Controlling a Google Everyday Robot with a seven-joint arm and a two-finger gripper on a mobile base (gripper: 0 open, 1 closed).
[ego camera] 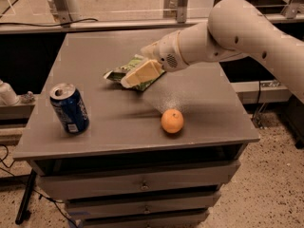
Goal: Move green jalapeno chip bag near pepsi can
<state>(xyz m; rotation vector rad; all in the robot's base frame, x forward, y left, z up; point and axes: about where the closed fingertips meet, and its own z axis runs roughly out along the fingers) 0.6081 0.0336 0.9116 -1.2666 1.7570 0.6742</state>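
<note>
My gripper's fingers are lying across the top of the green jalapeno chip bag. Next, I close them and pinch the bag's end (153,78) nearest my arm before I carry it.
The green jalapeno chip bag (119,72) is a crinkled green foil bag over the middle of the grey table (118,137). My gripper (140,74) reaches in from the right and is open over the bag's right half, with its cream fingers (145,71) lying over it. The bag sits low, at or just above the tabletop. The pepsi can (70,108), dark blue with a silver top, stands upright at the front left. It is about a can's height to the left of and nearer than the bag.
A round orange fruit (172,121) lies at the front right of the table, below my arm (228,34). Drawers sit under the tabletop. A railing and posts run behind the table. A white object (6,93) stands off the left edge.
</note>
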